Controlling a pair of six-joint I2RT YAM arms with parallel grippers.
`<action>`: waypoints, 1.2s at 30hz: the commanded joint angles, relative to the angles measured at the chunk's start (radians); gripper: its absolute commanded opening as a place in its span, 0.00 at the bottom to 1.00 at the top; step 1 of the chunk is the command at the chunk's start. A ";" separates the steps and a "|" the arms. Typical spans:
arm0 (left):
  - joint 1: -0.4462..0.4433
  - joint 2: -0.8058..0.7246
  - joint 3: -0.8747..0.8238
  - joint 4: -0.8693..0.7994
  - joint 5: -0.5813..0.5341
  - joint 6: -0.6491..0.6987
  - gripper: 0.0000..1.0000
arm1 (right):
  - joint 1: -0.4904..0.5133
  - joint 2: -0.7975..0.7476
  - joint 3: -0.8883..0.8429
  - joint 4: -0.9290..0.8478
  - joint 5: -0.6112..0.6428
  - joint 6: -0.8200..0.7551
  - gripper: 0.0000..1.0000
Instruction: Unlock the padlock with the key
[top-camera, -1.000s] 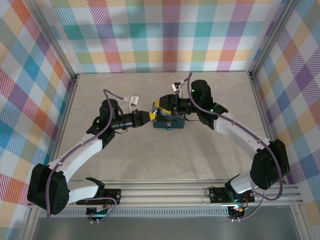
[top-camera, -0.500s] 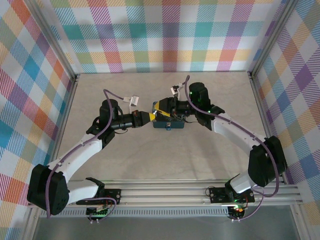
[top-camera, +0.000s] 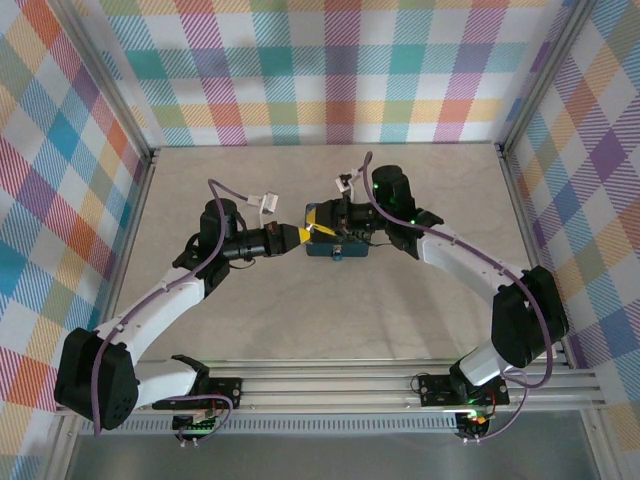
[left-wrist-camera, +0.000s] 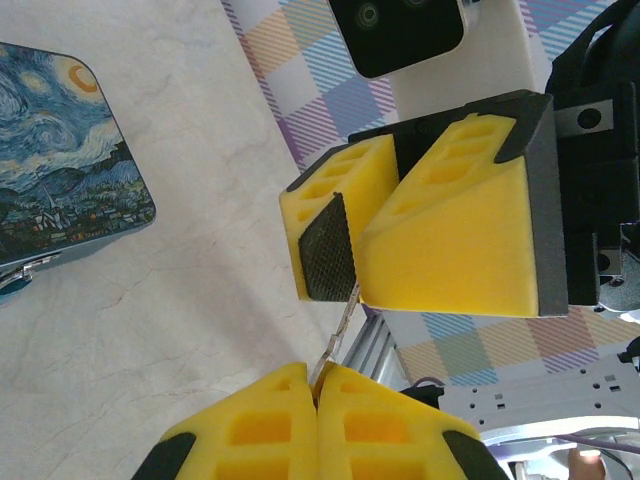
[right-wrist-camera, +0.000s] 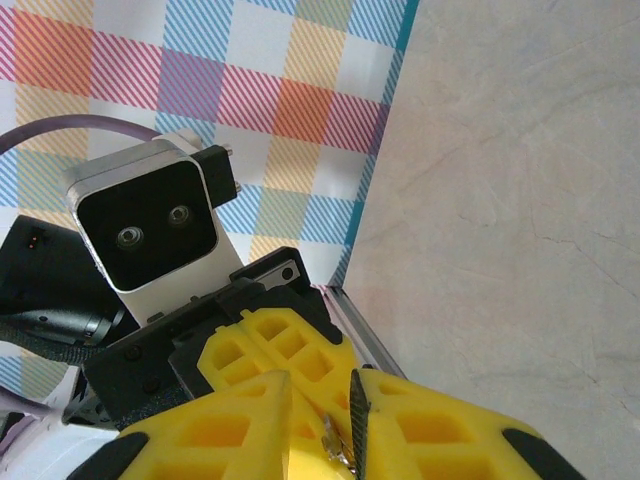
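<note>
The key sticks out at a slant from my left gripper's fingers, so next my right gripper pinches the key's blade while my left gripper opens and takes the head (left-wrist-camera: 321, 374) deeper.
The key (left-wrist-camera: 338, 330) is a slim metal strip, and my left gripper (left-wrist-camera: 317, 372) is shut on its head. Its blade reaches up to the seam between my right gripper's yellow fingers (left-wrist-camera: 450, 230). In the right wrist view the key (right-wrist-camera: 333, 447) lies against the right-hand black pad, and a narrow gap is left on its other side, so my right gripper (right-wrist-camera: 322, 380) stands slightly open round it. From above, the left gripper (top-camera: 298, 234) and right gripper (top-camera: 316, 216) meet tip to tip at the left end of the starry-print tin box (top-camera: 340, 240). A small pale spot at the box's near edge looks like the padlock (top-camera: 338, 252).
The tin box (left-wrist-camera: 60, 170) lies flat on the pale tabletop (top-camera: 300, 310). Checked walls and aluminium rails close the table on three sides. A white camera (top-camera: 266, 201) sits behind the left wrist.
My right gripper has moved left to the left gripper's tip, and its jaws have narrowed round the key's blade. The left arm and the box have stayed put.
</note>
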 joint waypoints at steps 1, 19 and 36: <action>-0.001 0.006 0.028 0.000 0.006 0.022 0.00 | 0.010 0.012 0.027 0.001 -0.031 -0.017 0.19; -0.001 0.013 0.051 -0.084 -0.062 0.036 0.08 | 0.024 0.008 0.069 -0.133 -0.020 -0.211 0.00; 0.021 0.002 -0.008 0.127 0.054 -0.073 0.41 | 0.020 0.024 0.168 -0.295 -0.063 -0.442 0.00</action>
